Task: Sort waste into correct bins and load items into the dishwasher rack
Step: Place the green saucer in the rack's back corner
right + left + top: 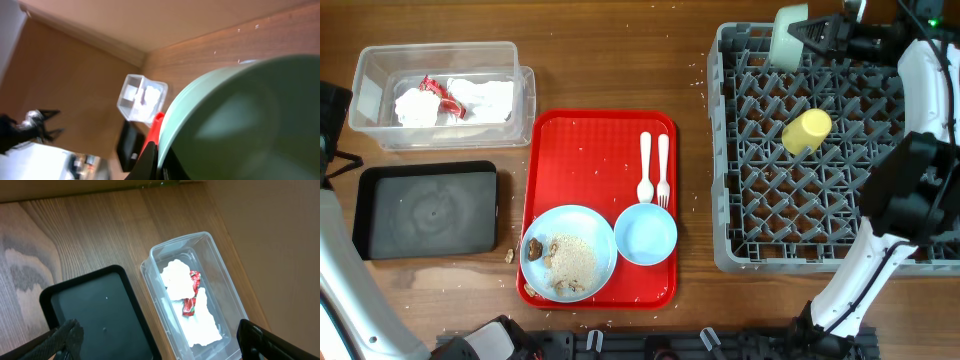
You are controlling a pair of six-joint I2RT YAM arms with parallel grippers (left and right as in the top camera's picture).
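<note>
The pale green small bowl is on edge over the rack's far rim, held by my right gripper. Next, my right gripper should lower it into the rack and lay it next to the yellow cup [810, 89].
My right gripper [802, 38] is shut on the rim of the pale green small bowl [786, 36] and holds it on edge over the far left corner of the grey dishwasher rack [722, 150]; the bowl fills the right wrist view [240, 120]. A yellow cup [807, 131] lies in the rack. The light blue plate [567, 252] with crumbs, light blue bowl [645, 236], white spoon [645, 165] and fork [663, 168] sit on the red tray. The clear tub [440, 97] holds white napkins [176, 277] and the red-and-white wrapper [192, 294]. My left gripper [160, 345] is open above the tub and the black tray [427, 209].
The bright red tray [600, 140] lies mid-table between the bins and the rack. Loose crumbs lie on the wood by the tray's near left corner [508, 256]. The right arm [880, 230] reaches over the rack's right side.
</note>
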